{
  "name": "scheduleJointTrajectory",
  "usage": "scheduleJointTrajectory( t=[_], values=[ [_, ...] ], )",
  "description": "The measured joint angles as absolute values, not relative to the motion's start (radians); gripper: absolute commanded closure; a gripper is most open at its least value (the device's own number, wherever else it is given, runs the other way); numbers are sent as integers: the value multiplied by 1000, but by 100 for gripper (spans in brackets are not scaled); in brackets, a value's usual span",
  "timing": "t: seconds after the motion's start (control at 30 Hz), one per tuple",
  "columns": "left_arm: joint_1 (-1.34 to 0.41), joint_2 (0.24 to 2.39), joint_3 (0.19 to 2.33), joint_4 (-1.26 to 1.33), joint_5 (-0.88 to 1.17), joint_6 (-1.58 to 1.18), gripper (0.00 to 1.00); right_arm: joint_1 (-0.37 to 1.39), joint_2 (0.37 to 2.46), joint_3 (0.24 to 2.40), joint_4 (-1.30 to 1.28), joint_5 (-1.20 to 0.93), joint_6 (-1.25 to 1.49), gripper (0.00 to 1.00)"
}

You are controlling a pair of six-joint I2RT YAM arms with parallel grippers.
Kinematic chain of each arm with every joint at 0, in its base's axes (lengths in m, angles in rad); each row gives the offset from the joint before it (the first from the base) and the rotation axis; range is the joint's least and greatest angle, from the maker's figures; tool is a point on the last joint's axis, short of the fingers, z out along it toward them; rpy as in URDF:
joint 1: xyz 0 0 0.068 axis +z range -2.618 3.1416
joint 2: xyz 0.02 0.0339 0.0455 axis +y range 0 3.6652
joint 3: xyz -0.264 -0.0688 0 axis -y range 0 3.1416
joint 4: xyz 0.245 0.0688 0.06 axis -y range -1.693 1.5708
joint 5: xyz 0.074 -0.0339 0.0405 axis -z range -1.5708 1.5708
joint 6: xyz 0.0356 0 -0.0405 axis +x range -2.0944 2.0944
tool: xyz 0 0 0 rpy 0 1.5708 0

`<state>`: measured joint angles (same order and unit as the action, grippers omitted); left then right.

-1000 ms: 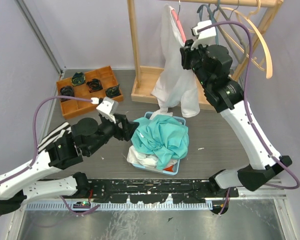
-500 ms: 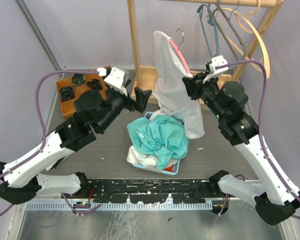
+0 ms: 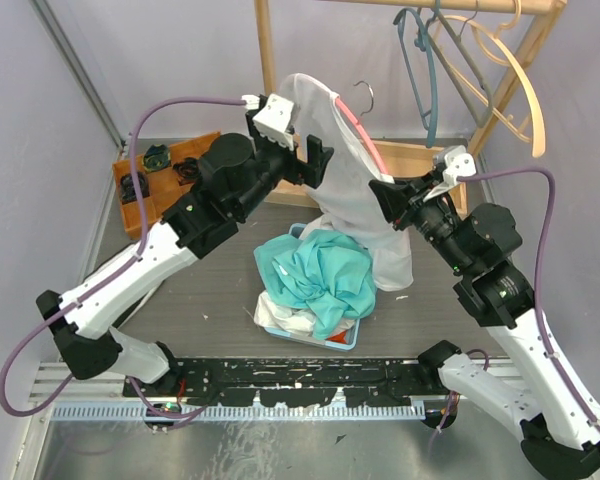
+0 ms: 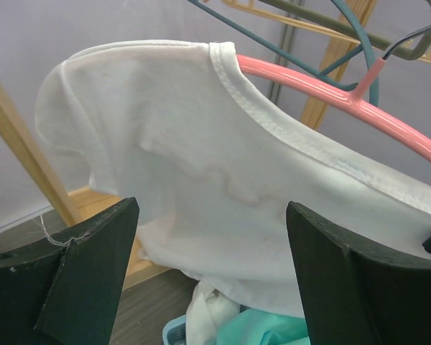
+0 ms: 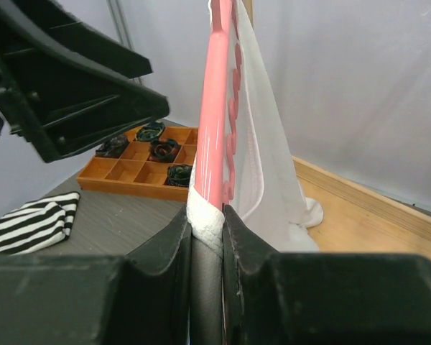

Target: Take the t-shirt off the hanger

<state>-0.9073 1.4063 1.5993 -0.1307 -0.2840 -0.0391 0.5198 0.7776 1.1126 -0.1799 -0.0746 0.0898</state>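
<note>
The open fingers of my left gripper face the t-shirt's cloth below its collar, so my left gripper needs to move up and pinch the collar's edge [image 4: 232, 80] next to the pink hanger.
A white t-shirt [image 3: 345, 180] hangs on a pink hanger [image 3: 357, 128], whose hook is below the rail and free of it. My right gripper [image 3: 382, 197] is shut on the hanger's right end, with a fold of the shirt pinched in too. In the right wrist view the pink hanger [image 5: 215, 108] rises straight out of the right gripper [image 5: 207, 215], the t-shirt [image 5: 266, 151] draped beside it. My left gripper [image 3: 315, 160] is open at the shirt's left shoulder. The left wrist view shows the left gripper [image 4: 212, 208] wide apart before the t-shirt [image 4: 194, 151] and hanger [image 4: 323, 90].
A blue basket [image 3: 352, 342] of teal and white clothes sits under the shirt. An orange compartment tray [image 3: 140, 212] is at the left. A wooden rack post [image 3: 268, 80] and spare hangers [image 3: 480, 50] stand behind. A striped cloth [image 5: 29, 223] lies on the table.
The left arm rose from beside the basket to the shirt's shoulder and its jaws spread wider. The right arm brought hanger and shirt down and forward off the rail.
</note>
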Motion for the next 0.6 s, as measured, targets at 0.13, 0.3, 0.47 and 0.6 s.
scheduleJointTrajectory(
  t=[0.13,0.3,0.47,0.6],
  values=[
    [-905,1445,1623,-118,-268,-57,12,520,750,1087,-179,-93,94,99],
    [-899,1469,1650,-91,-255,-81,12,520,726,1058,-180,-111,105,99],
    [-889,1477,1654,-59,-236,-115,12,520,714,1044,-180,-119,109,99],
    [-884,1489,1660,-49,-229,-132,19,520,702,1039,-180,-120,111,99]
  ],
)
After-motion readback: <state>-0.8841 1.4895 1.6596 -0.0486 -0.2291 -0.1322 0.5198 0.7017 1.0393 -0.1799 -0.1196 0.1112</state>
